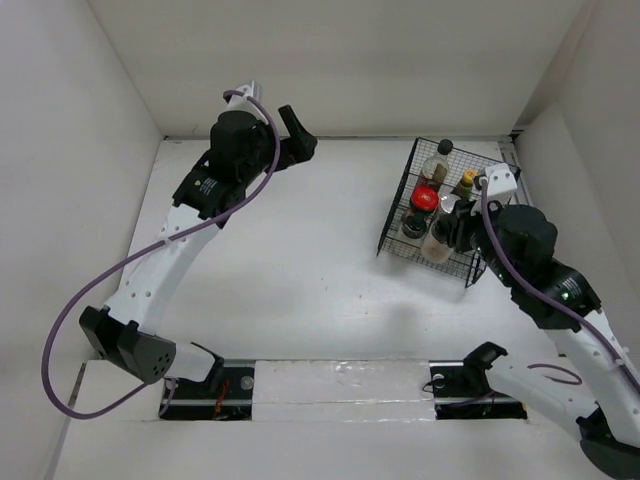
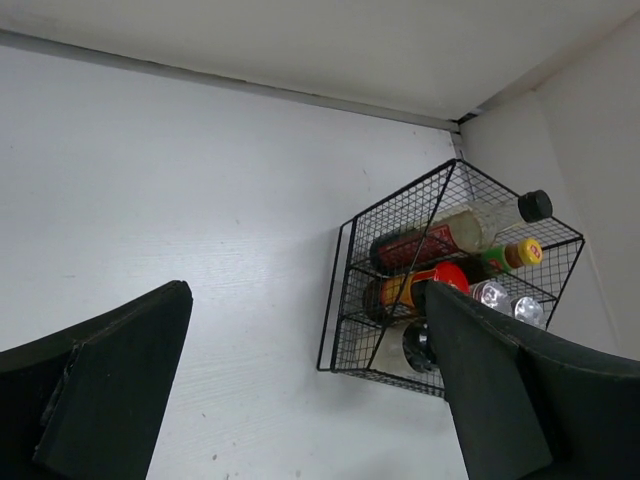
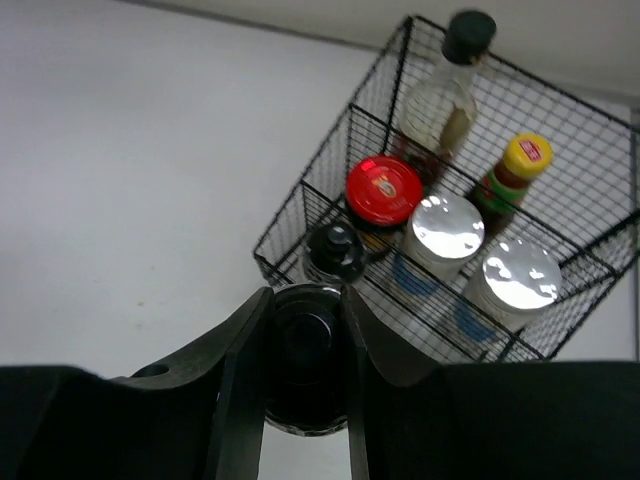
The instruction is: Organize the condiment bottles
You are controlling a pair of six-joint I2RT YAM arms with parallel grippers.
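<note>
The robot's right gripper needs to set the second black-capped pale jar, now at the rack's near edge, down in the rack's front row before the silver-capped shakers [image 1: 450,256] [image 3: 415,325].
A black wire rack [image 1: 398,215] stands at the right of the table with condiment bottles in it. In the right wrist view it holds a tall black-capped bottle [image 3: 445,95], a yellow-capped bottle [image 3: 520,165], a red-lidded jar [image 3: 383,190], two silver-capped shakers [image 3: 447,228] and a black-capped jar [image 3: 335,250]. My right gripper [image 3: 305,300] is shut on a second black-capped pale jar [image 3: 305,365] at the rack's near edge, beside the first one; this held jar [image 1: 438,243] also shows from above. My left gripper [image 1: 298,138] is far off at the back left, open and empty, its fingers [image 2: 110,390] wide apart.
White walls close in the table at the back and both sides. The rack [image 2: 345,290] sits close to the right wall and back corner. Both arm bases and their cables lie along the near edge.
</note>
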